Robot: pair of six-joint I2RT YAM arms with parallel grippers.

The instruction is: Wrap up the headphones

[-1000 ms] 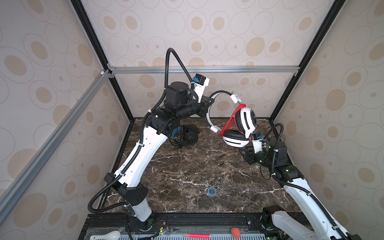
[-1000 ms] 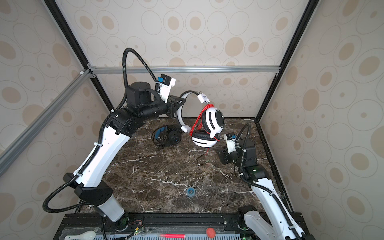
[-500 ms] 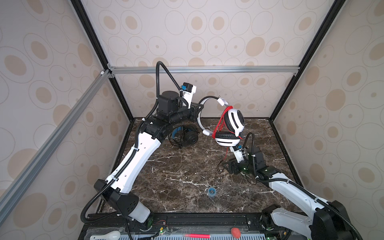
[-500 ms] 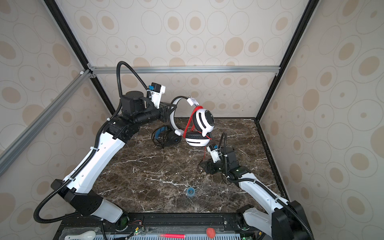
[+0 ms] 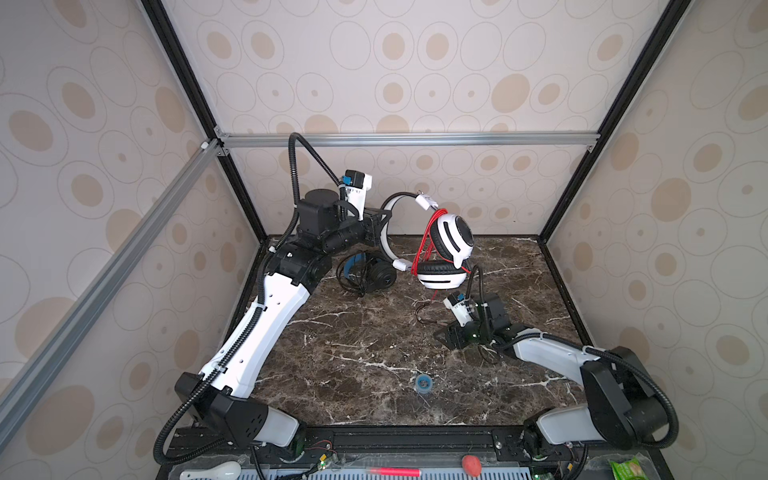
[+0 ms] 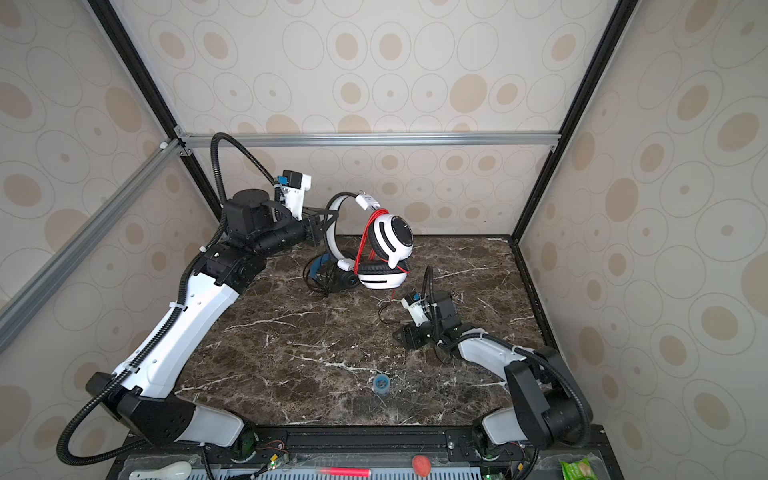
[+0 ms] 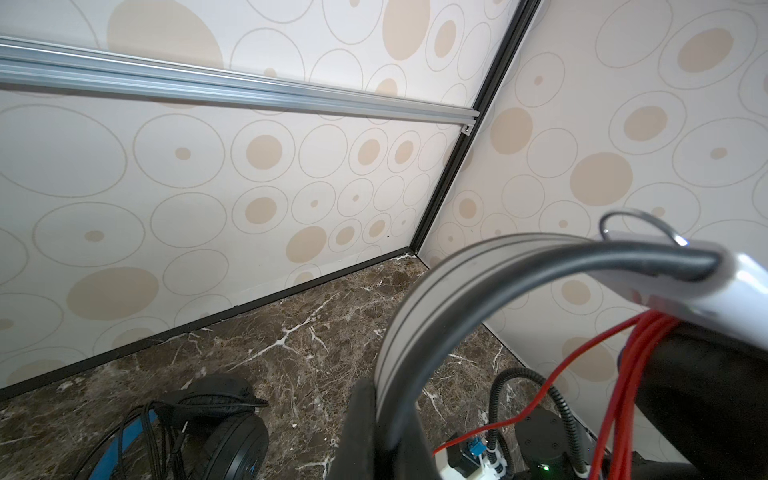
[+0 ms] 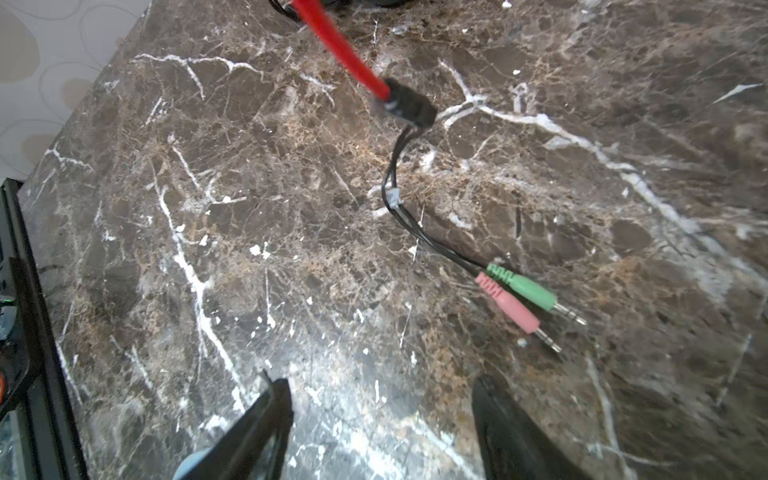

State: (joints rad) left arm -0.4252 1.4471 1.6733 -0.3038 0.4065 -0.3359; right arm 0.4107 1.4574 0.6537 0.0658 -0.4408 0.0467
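The robot's right gripper should next close on the thin black wires (image 5: 417, 313) (image 8: 391, 198) by the white tag, between the red cord's black splitter and the plugs.
My left gripper (image 5: 380, 226) (image 6: 322, 222) is shut on the headband (image 7: 436, 316) of the white headphones (image 5: 451, 239) (image 6: 392, 239) and holds them in the air near the back wall. Red cord (image 5: 426, 245) is looped between the ear cups. Its loose end drops to the table, ending in a black splitter and pink and green plugs (image 8: 519, 299). My right gripper (image 5: 446, 337) (image 6: 403, 336) (image 8: 380, 395) hovers low over the marble, open and empty, just short of the plugs. The black headphones (image 5: 374, 274) (image 6: 332, 276) (image 7: 224, 432) lie on the table under the left gripper.
A small blue ring (image 5: 424, 382) (image 6: 381, 383) lies on the marble table (image 5: 353, 332) near the front middle. The enclosure walls and black corner posts stand close behind the headphones. A red pen (image 5: 392, 471) and a red ball (image 5: 471, 464) rest on the front rail.
The left arm carried the white headphones leftwards. The right gripper came down from beside the lower ear cup to the table, moved forward and opened wider.
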